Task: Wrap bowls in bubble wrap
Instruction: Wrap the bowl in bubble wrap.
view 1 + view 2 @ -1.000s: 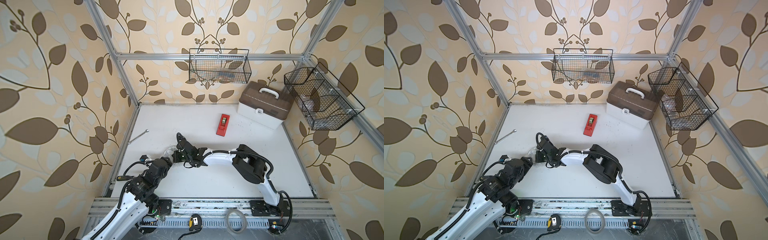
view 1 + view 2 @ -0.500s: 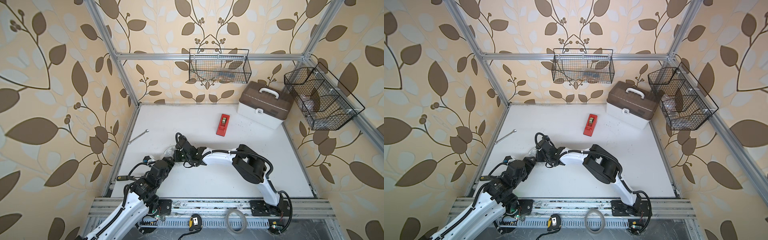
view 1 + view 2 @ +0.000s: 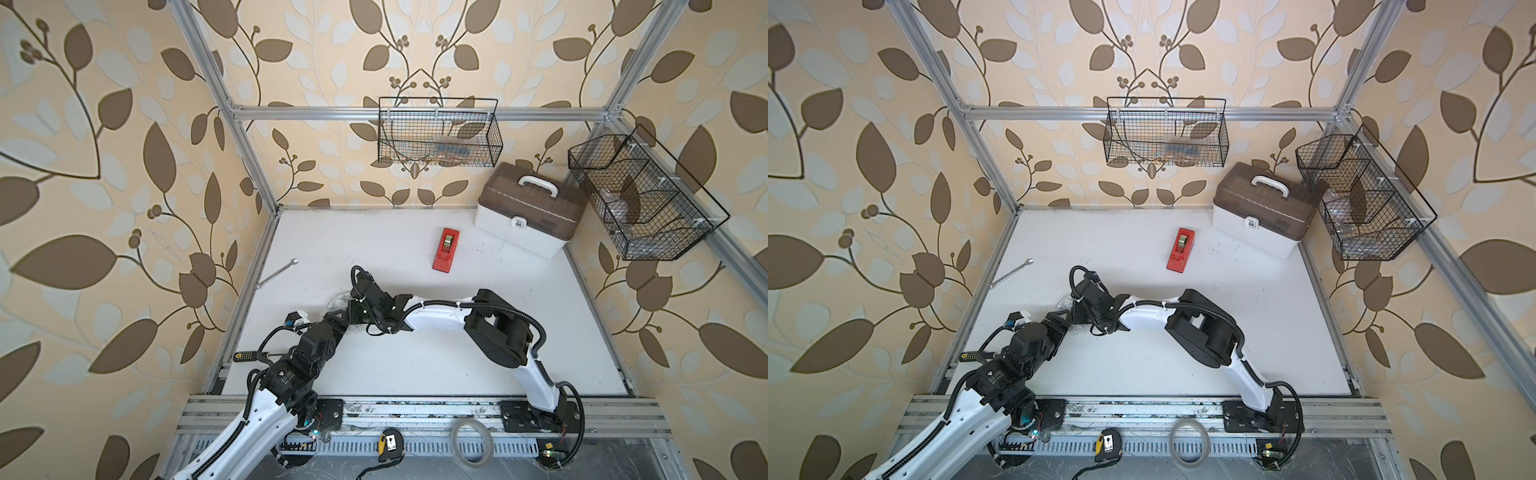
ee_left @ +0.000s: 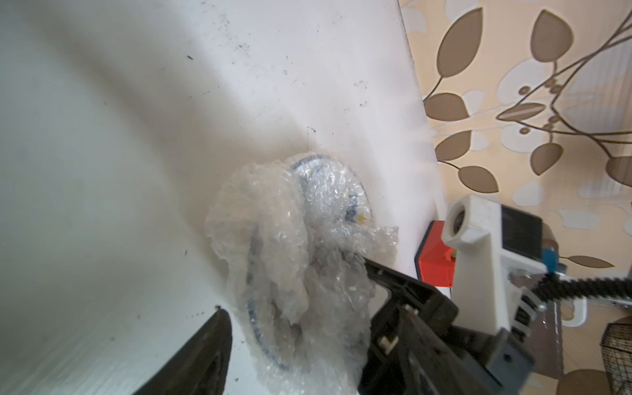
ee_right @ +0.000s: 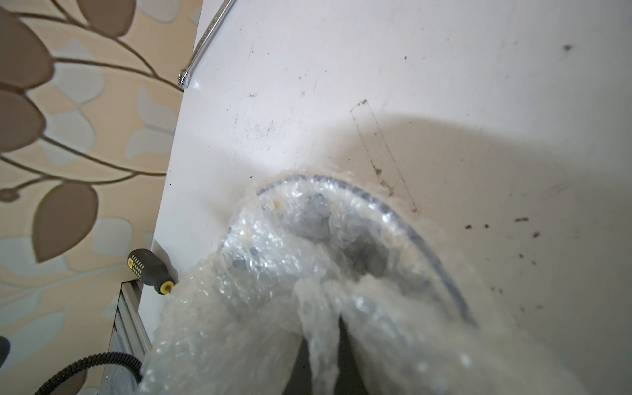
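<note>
The bundle lies toward one end of the table and my right arm is stretched across, so next my left gripper takes the bundle and brings it toward the middle [image 3: 394, 345].
The bowl [image 4: 345, 191] lies on the white table [image 3: 415, 365], bundled in crumpled bubble wrap [image 4: 273, 246]; only its dark rim shows through. In both top views the bundle [image 3: 338, 302] [image 3: 1064, 302] peeks out between the two black grippers. My right gripper [image 5: 321, 359] is shut on a gathered fold of bubble wrap [image 5: 260, 273] over the bowl [image 5: 420, 236]. It reaches in from the right [image 3: 353, 309]. My left gripper [image 4: 301, 369] stands open at the bundle's near side, one finger [image 4: 205, 355] just clear of the wrap. Its place in a top view is [image 3: 332, 322].
A red tape dispenser [image 3: 445, 249] lies behind the arms, with a brown-lidded toolbox [image 3: 528, 212] at the back right. A wrench [image 3: 276, 273] and a screwdriver [image 3: 249, 356] lie by the left edge. Wire baskets [image 3: 438, 133] [image 3: 640, 199] hang on the walls. A tape ring [image 3: 473, 442] sits on the front rail.
The left arm has shifted slightly beside the bundle with its jaws still wide. The right gripper has stayed in place, still pinching the wrap.
</note>
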`<state>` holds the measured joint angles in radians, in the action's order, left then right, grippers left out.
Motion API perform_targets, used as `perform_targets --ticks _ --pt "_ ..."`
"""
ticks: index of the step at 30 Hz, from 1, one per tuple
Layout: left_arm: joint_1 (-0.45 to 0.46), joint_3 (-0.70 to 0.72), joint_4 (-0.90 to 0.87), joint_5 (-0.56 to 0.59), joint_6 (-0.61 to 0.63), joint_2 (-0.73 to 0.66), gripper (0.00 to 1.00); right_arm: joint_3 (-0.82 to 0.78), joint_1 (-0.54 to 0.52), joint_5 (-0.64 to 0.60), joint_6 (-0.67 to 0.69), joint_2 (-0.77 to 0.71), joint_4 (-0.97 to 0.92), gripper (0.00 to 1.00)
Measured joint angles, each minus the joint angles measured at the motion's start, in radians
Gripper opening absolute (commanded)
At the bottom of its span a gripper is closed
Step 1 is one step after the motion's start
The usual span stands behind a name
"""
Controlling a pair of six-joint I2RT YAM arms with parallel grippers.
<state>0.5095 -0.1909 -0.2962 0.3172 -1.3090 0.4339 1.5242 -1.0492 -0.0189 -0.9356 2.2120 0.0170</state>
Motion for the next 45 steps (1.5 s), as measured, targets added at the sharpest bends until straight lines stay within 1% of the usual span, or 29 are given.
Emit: perform_targets --ticks 5,7,11,19,23,28,34,38,41,43,45 --pt "-0.003 -0.001 0.081 0.046 0.001 0.118 0.74 -0.002 0.002 0.000 -0.004 0.000 -0.002 0.00" --pt "-0.013 -0.001 0.111 0.055 0.001 0.159 0.69 -0.005 0.002 0.001 -0.006 0.000 0.002 0.00" --pt "-0.030 0.002 0.181 0.061 -0.005 0.236 0.65 -0.014 0.003 0.001 -0.007 -0.001 0.012 0.00" --pt "-0.045 0.031 0.261 0.057 -0.002 0.281 0.50 -0.047 0.007 0.005 -0.010 -0.012 0.052 0.00" --pt "-0.060 0.052 0.275 0.027 0.013 0.314 0.43 -0.058 0.007 0.011 -0.014 -0.016 0.073 0.00" --pt "-0.066 0.063 0.322 -0.004 0.034 0.374 0.39 -0.084 0.007 0.017 -0.023 -0.027 0.097 0.00" --pt "-0.079 0.062 0.391 -0.032 0.064 0.427 0.23 -0.117 0.015 0.025 -0.034 -0.047 0.119 0.00" --pt "-0.079 0.061 0.392 -0.047 0.099 0.441 0.10 -0.151 0.024 0.047 -0.041 -0.071 0.134 0.00" --pt "-0.085 0.052 0.388 -0.065 0.116 0.447 0.02 -0.187 0.037 0.069 -0.044 -0.098 0.143 0.00" --pt "-0.086 0.039 0.377 -0.077 0.130 0.459 0.00 -0.204 0.048 0.087 -0.044 -0.113 0.145 0.02" --pt "-0.086 0.023 0.370 -0.087 0.142 0.480 0.00 -0.220 0.063 0.106 -0.044 -0.129 0.144 0.07"
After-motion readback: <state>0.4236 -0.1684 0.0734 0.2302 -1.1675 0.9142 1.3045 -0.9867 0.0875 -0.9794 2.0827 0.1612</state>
